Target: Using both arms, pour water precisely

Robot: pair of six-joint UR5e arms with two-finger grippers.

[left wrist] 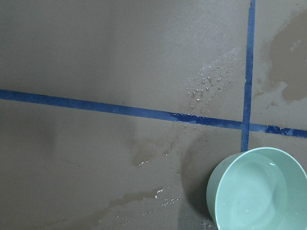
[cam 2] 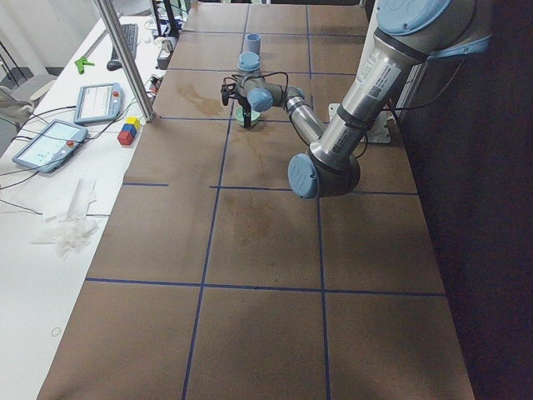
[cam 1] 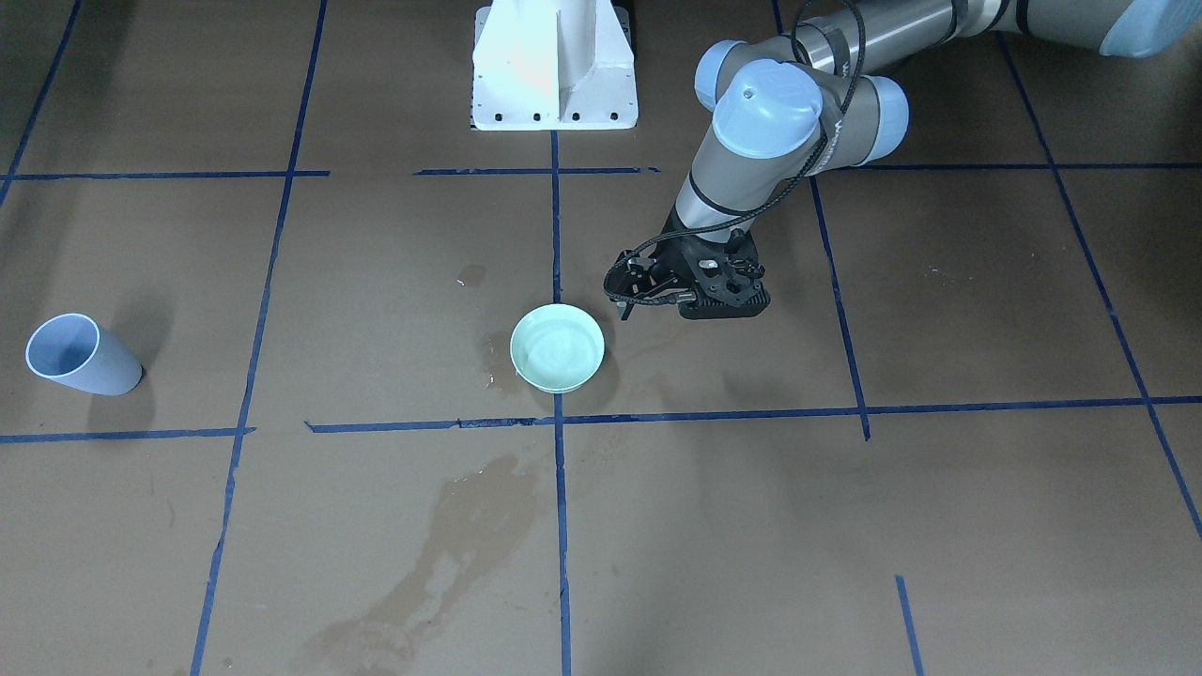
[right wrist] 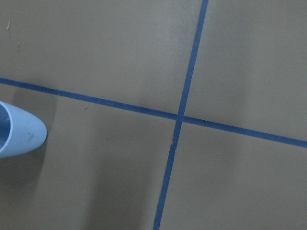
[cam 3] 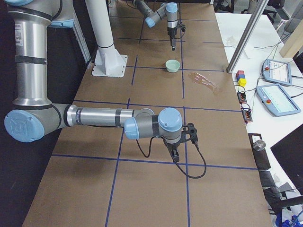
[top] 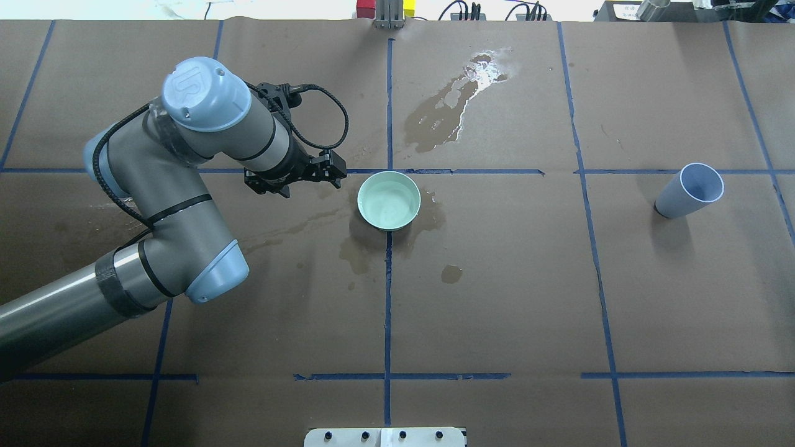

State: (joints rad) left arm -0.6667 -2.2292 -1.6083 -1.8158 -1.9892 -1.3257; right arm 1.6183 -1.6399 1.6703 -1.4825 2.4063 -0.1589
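Observation:
The pale green bowl's rim [cam 1: 602, 339] [left wrist: 215, 207] is next for my left gripper, which should go to the side nearest my left arm and close there.
A pale green bowl [top: 389, 200] stands at the table's middle and holds a little clear water [left wrist: 261, 191], seen as faint glints. My left arm [top: 186, 186] reaches in beside it. The left gripper [top: 310, 181] hangs fingers-down just left of the bowl, open and empty; it also shows in the front view [cam 1: 657, 296]. A light blue cup [top: 689, 191] stands far off on the robot's right, and its rim shows in the right wrist view [right wrist: 19, 132]. My right gripper [cam 3: 175, 153] hovers high above the paper; I cannot tell if it is open or shut.
Wet patches darken the brown paper around the bowl [top: 372, 248] and beyond it [top: 447, 118]. The white pedestal [cam 1: 554, 66] stands at the robot's side. Tablets and coloured blocks [cam 2: 127, 131] lie on the white bench past the table's edge.

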